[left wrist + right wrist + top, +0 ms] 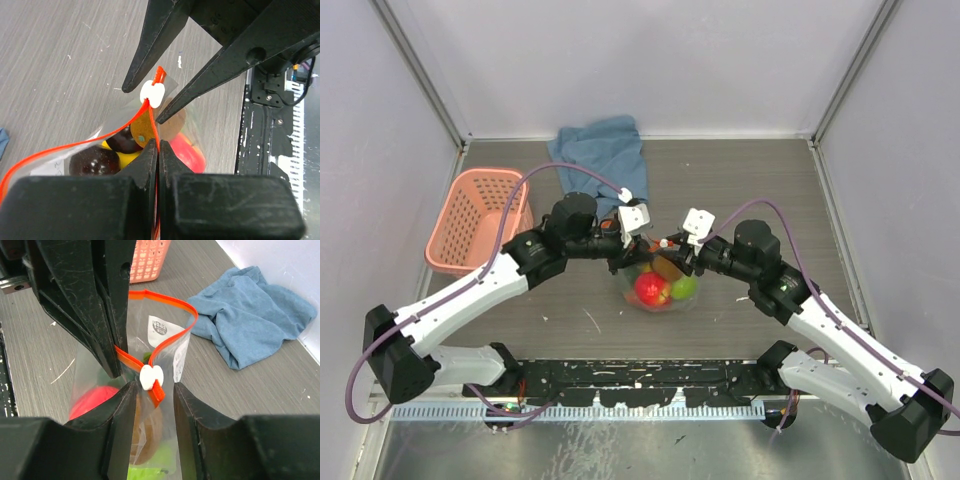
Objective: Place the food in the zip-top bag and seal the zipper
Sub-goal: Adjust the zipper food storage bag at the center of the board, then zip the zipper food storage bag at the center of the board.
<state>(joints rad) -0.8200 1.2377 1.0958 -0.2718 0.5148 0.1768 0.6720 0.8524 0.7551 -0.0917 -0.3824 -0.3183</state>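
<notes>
The left gripper is on the zipper, in the white slider's path, so the right gripper should hold the zipper's end by the slider before the left gripper takes that slider (152, 93).
The clear zip-top bag (658, 302) stands at the table's middle between both grippers. The food is inside it: a red fruit (651, 289), a green one (684, 288) and a brown one (667, 267); the left wrist view also shows a dark fruit (95, 161) and a yellow one (127, 156). My left gripper (158, 147) is shut on the red-orange zipper (75, 145) just behind its white end piece (152, 93). My right gripper (154, 390) is open, its fingers astride that end piece (151, 377) without touching it. Past the left gripper the zipper (165, 300) gapes in a loop.
A pink lattice basket (480, 218) sits at the left of the table. A crumpled blue cloth (602, 152) lies at the back, behind the bag. The black mounting rail (640, 380) runs along the near edge. Grey walls enclose three sides.
</notes>
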